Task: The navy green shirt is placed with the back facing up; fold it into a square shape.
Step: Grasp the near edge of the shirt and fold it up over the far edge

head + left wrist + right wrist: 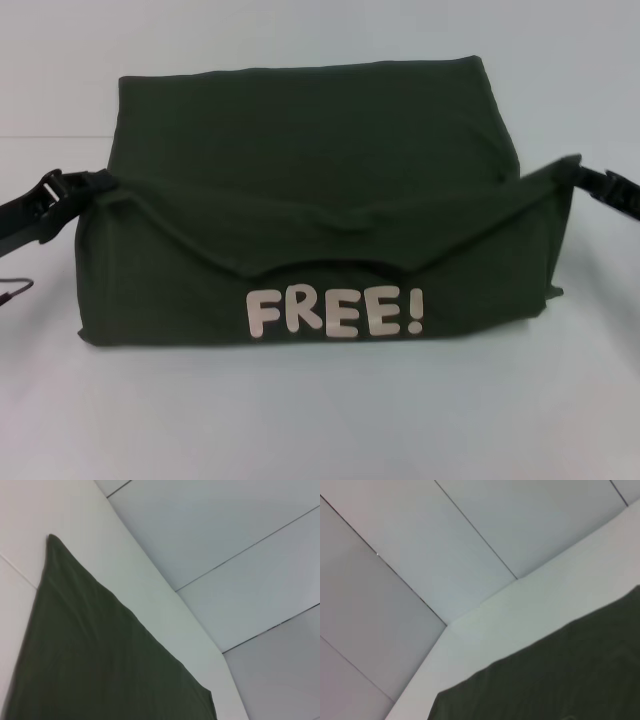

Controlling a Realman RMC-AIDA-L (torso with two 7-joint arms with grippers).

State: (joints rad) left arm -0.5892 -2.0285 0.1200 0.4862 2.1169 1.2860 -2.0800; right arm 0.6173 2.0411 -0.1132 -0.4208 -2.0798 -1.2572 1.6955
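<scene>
The robot's right gripper needs to release the corner of the fold on the side edge of the navy green shirt's flat far part [508,157].
The navy green shirt [300,130] lies on the white table, partly folded. Its near part is doubled over, and white "FREE!" lettering [335,312] shows on the front face. My left gripper [98,186] grips the fold's left corner and my right gripper [578,172] grips its right corner. Both corners are raised, and the fold edge sags between them. The fabric hides the fingertips. In the left wrist view the shirt [100,655] is a dark wedge of cloth on the table. The right wrist view also shows the shirt [560,680].
Bare white table [320,430] lies in front of and behind the shirt. A thin cable on my left arm shows at the left edge. Both wrist views show the table's edge and grey wall panels [240,530] beyond it.
</scene>
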